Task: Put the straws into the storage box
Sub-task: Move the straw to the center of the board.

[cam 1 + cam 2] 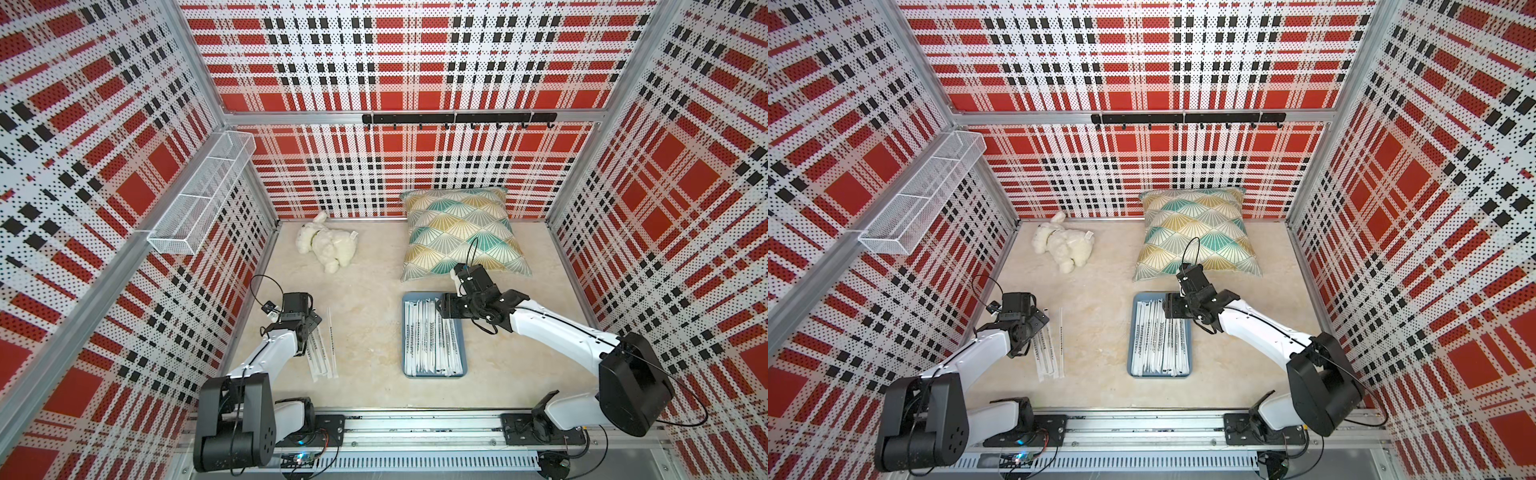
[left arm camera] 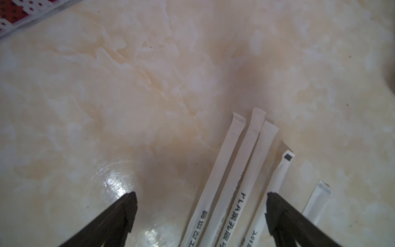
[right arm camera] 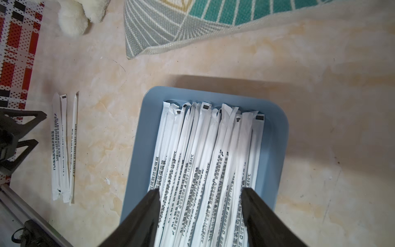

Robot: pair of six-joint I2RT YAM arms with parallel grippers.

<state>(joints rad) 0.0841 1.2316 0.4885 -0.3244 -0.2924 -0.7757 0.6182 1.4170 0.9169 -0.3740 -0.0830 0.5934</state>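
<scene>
My left gripper is to close next on the printed middle [image 2: 198, 225] of the loose straw that lies farthest from the storage box.
The storage box [image 1: 434, 375] is a slate-blue tray at centre right of the table, seen in both top views [image 1: 1158, 374]. Several paper-wrapped straws [image 1: 432, 340] fill it lengthwise. My right gripper [image 1: 441, 311] hovers over the box's far end. In the right wrist view it is open [image 3: 201, 193], with the pile of straws [image 3: 205, 154] lying loose below the jaws. A few more straws [image 1: 322, 353] lie on the table at the left. My left gripper [image 2: 201, 198] is open and low over them, straddling four straws [image 2: 235, 171] without touching them.
A patterned pillow [image 1: 461, 232] lies just behind the box, near my right wrist. A white plush toy [image 1: 328, 247] rests at the back left. A white wire basket [image 1: 203, 195] hangs on the left wall. A black hook rail [image 1: 457, 118] runs along the back wall.
</scene>
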